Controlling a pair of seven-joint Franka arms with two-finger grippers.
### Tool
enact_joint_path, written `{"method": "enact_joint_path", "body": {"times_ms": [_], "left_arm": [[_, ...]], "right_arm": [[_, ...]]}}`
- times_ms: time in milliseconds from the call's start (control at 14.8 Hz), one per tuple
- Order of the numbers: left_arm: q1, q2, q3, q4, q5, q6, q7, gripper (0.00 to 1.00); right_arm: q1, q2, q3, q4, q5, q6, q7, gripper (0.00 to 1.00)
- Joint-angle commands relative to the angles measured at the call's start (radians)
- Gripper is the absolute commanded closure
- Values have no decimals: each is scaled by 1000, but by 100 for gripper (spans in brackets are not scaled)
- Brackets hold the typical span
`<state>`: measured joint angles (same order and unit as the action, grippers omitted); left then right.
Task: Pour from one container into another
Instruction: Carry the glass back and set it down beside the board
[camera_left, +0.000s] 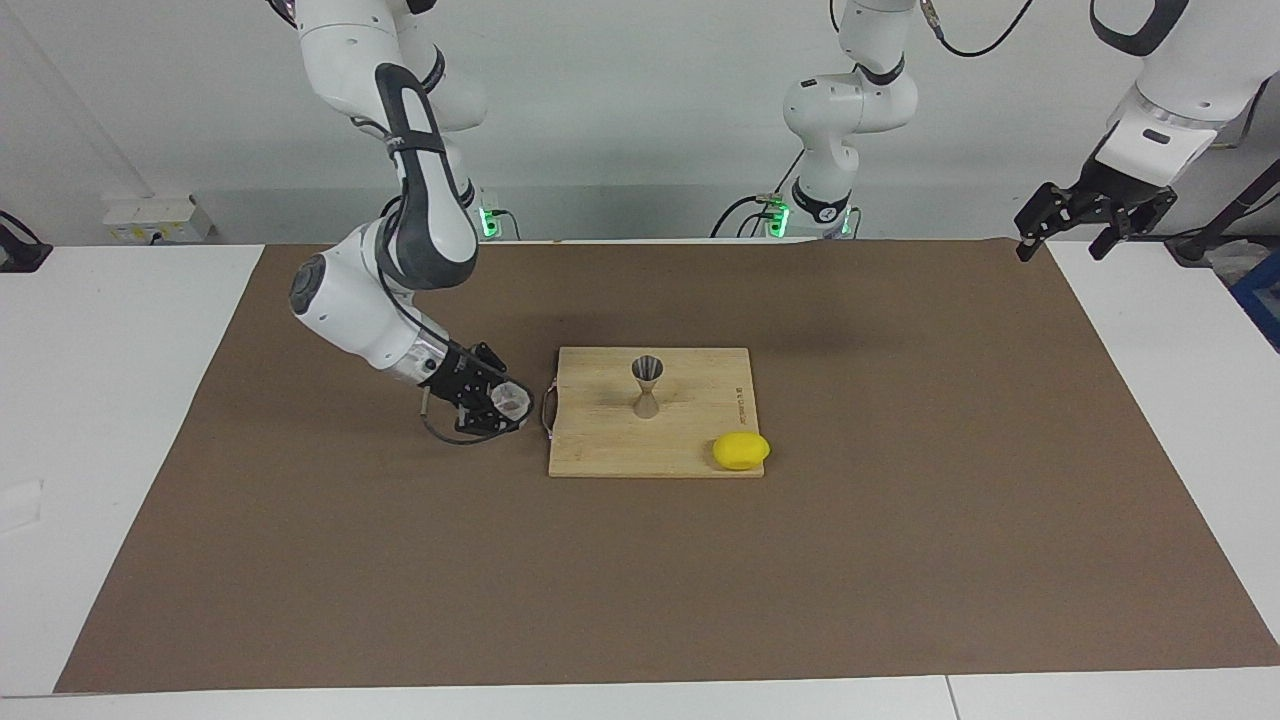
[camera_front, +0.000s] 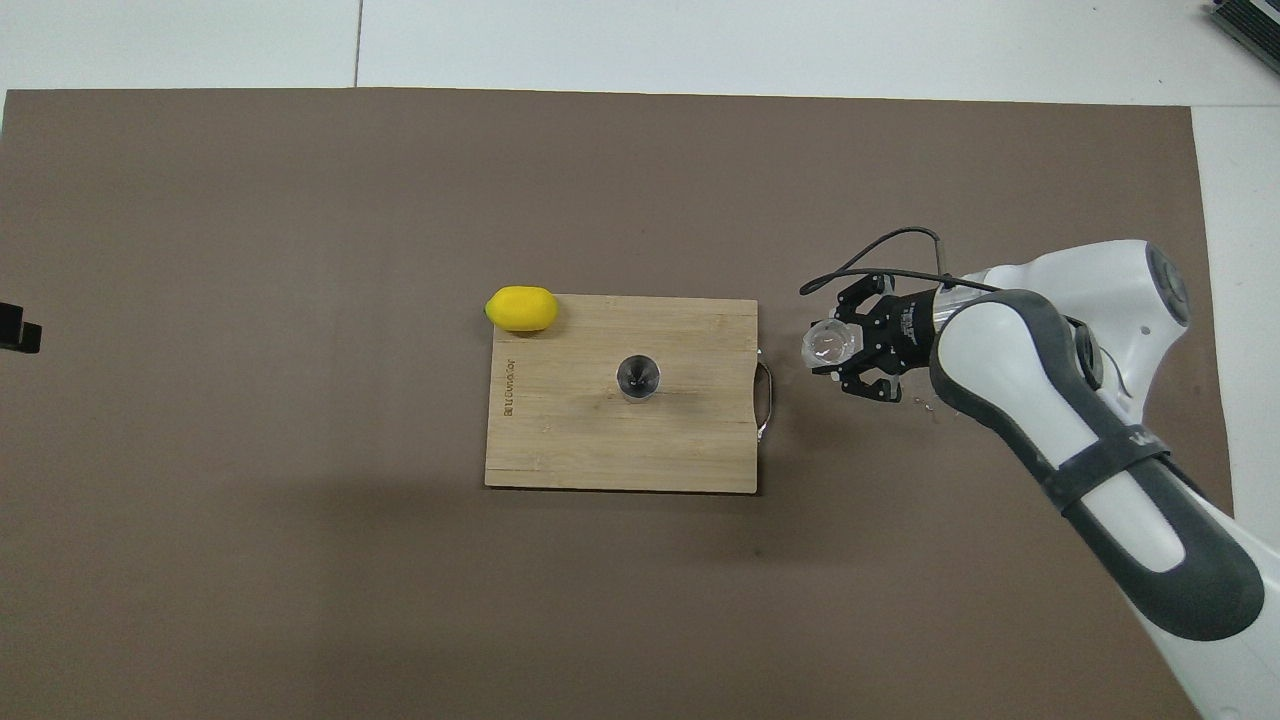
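Note:
The robot's right gripper should release the clear glass cup on the brown mat, well out (camera_front: 941, 384) beyond the board's metal handle.
A small clear glass cup (camera_left: 513, 402) (camera_front: 827, 343) is tilted on its side in my right gripper (camera_left: 500, 405) (camera_front: 845, 348), which is shut on it, low over the brown mat just off the handle end of the wooden board (camera_left: 600, 450) (camera_front: 560, 440). The grey metal jigger (camera_left: 647, 385) (camera_front: 637, 377) stands upright in the middle of the board. My left gripper (camera_left: 1068, 235) hangs open over the mat's edge at the left arm's end; in the overhead view only its tip (camera_front: 18, 328) shows.
A yellow lemon (camera_left: 741, 450) (camera_front: 521, 308) lies at the board's corner farther from the robots, toward the left arm's end. The board's metal handle (camera_left: 546, 408) (camera_front: 766, 396) faces the right arm's end. The brown mat (camera_left: 900, 550) covers most of the white table.

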<state>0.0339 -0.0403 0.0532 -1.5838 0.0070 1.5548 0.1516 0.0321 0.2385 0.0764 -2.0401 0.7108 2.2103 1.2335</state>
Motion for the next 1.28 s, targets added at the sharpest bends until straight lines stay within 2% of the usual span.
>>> {"method": "enact_joint_path", "body": {"times_ms": [0,68,405,608,743,811,878,1216], "left_arm": [[-6,-24,1,-21,19,-10,-9,0],[-6,-24,-1,-21,19,-9,-9,0],[-5,-24,1,-21,19,-9,-9,0],[-6,-24,1,-21,19,-9,-9,0],[-6,-24,1,-21,19,-10,-9,0],[-6,-24,-1,-21,19,-9,-9,0],[-6,-24,1,-21,19,-9,-9,0],[-6,-24,1,-21,19,-9,-9,0]], "right_arm": [[-107,7,14,-19,36,-82,-197,100],[-154,24,14,-19,38,-113,-277,100],[-285,82,14,-17,36,-176,-449,100],[-294,84,13,-23,38,-182,-463,100],[-297,79,10,-43,38,-161,-456,49],[-305,79,8,-48,36,-150,-456,17],[-310,75,6,-55,36,-143,-454,2],[-328,16,2,-58,22,-144,-453,0]]}}
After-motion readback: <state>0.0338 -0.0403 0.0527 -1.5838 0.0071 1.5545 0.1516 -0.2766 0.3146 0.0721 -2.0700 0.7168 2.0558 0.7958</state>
